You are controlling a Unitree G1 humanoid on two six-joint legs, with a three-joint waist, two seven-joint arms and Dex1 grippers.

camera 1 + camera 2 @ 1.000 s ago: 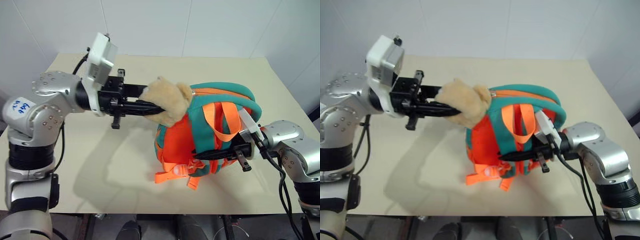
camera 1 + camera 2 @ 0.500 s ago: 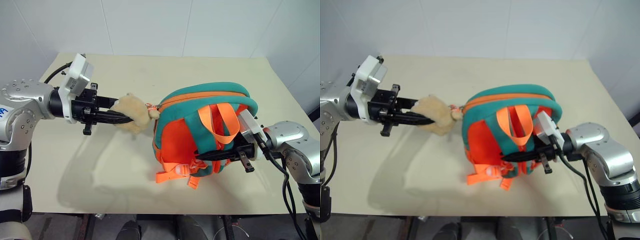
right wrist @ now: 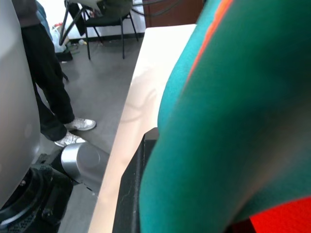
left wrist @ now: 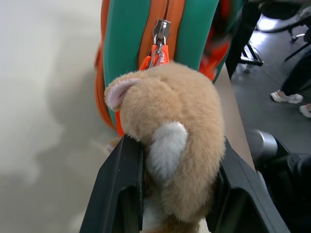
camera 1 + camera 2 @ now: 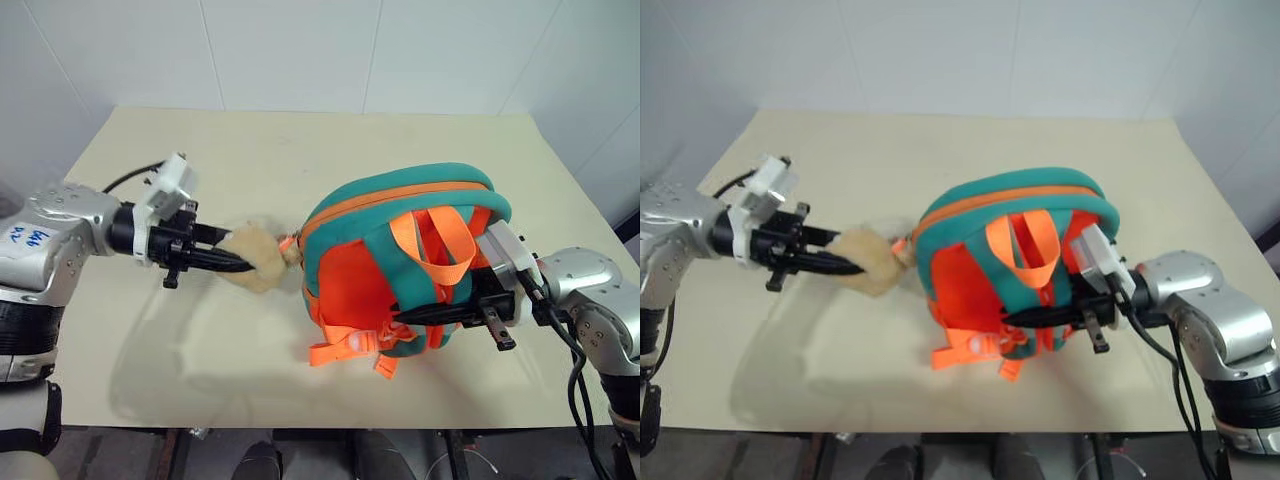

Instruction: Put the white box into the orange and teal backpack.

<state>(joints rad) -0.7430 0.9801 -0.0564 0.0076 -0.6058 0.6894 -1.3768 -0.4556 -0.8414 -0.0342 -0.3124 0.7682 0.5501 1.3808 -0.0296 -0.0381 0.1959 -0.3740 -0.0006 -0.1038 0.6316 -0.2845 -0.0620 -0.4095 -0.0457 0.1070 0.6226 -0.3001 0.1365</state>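
Next, I let go of the tan plush toy, still hanging from the zipper pull, with my left gripper on the table [image 5: 286, 292] next to the zipper side of the backpack.
The orange and teal backpack [image 5: 400, 260] stands upright on the beige table [image 5: 300, 150], its orange straps facing me. A tan plush toy [image 5: 255, 268] hangs from its zipper pull [image 4: 162, 31] on the left side. My left gripper [image 5: 240, 267] is shut on that plush, and in the left wrist view the toy is squeezed between the two black fingers [image 4: 121, 194]. My right gripper [image 5: 400, 312] reaches in from the right and is shut on the backpack's lower strap side; teal fabric covers its black finger [image 3: 136, 194] in the right wrist view. The white box is out of view.
Bare tabletop lies behind and to the left of the backpack. The table's front edge runs just below both arms. Past the edge, on the floor, are a person's legs [image 3: 48, 97] in white shoes and a chair [image 3: 104, 19].
My left gripper has moved left and down with the plush, drawing it away from the backpack's top. The backpack has shifted slightly. The right gripper has stayed put.
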